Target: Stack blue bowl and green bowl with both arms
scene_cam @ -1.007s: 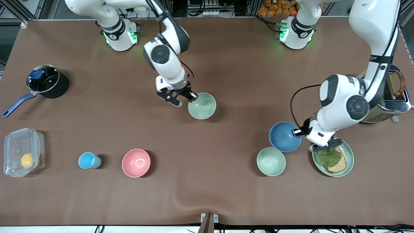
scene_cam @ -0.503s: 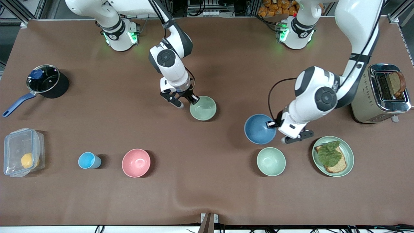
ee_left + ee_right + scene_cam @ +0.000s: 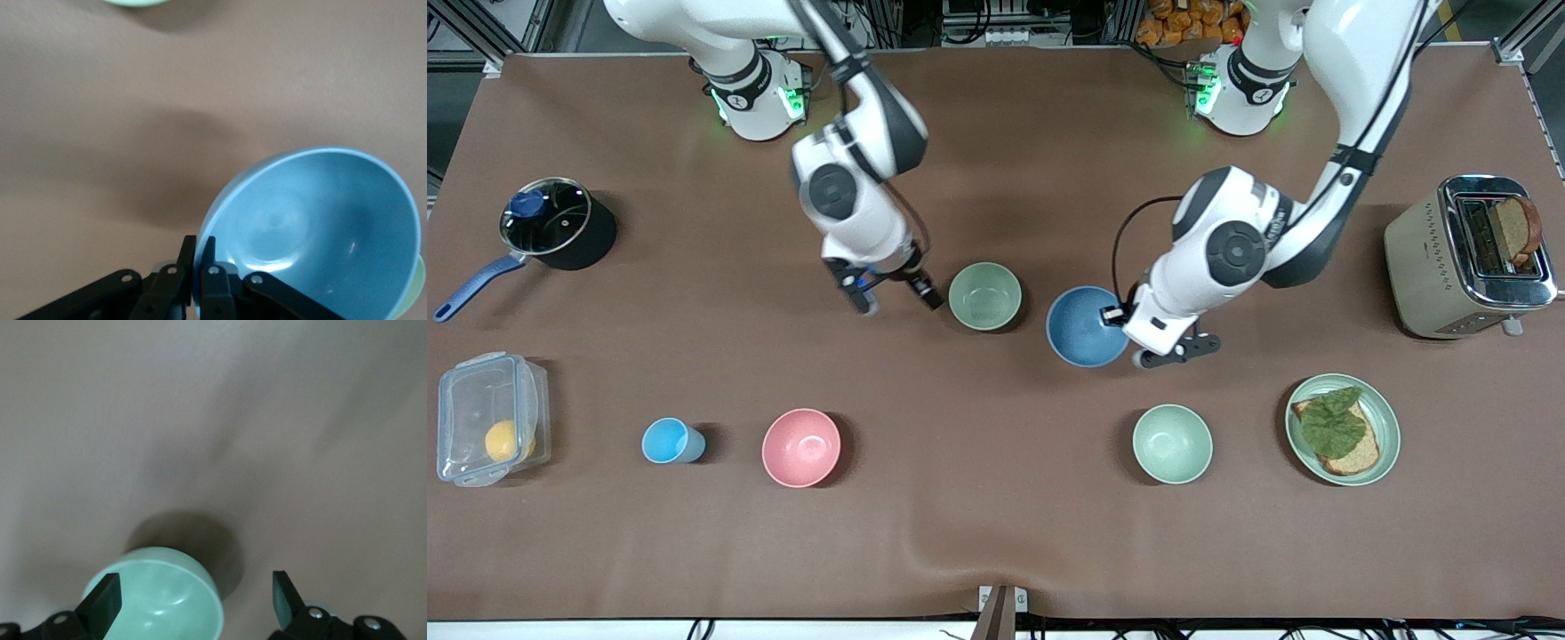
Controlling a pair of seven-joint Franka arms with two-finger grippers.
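Note:
The robot's left gripper will set the blue bowl down inside the pale green bowl (image 3: pixel 983 293) beside the robot's open right gripper.
A pale green bowl (image 3: pixel 984 296) sits upright on the table near the middle. My right gripper (image 3: pixel 898 302) hangs open just beside it, toward the right arm's end, touching nothing. In the right wrist view the green bowl (image 3: pixel 160 600) lies below the spread fingers (image 3: pixel 283 593), with the right gripper (image 3: pixel 193 597) clear of it. My left gripper (image 3: pixel 1116 316) is shut on the rim of the blue bowl (image 3: pixel 1085 326), which it holds tilted over the table beside the green bowl. The left wrist view shows the blue bowl (image 3: pixel 320 227) with its rim pinched in the left gripper (image 3: pixel 198 267).
A second green bowl (image 3: pixel 1172 443) and a green plate (image 3: pixel 1387 418) with bread and lettuce lie nearer the front camera. A toaster (image 3: pixel 1423 258) stands at the left arm's end. A pink bowl (image 3: pixel 801 447), light-blue cup (image 3: pixel 671 441), plastic box (image 3: pixel 489 429) and pot (image 3: pixel 556 222) occupy the right arm's end.
My right gripper opened, let go of the green bowl's rim and drew back toward the right arm's end. My left arm carried the blue bowl toward the middle green bowl.

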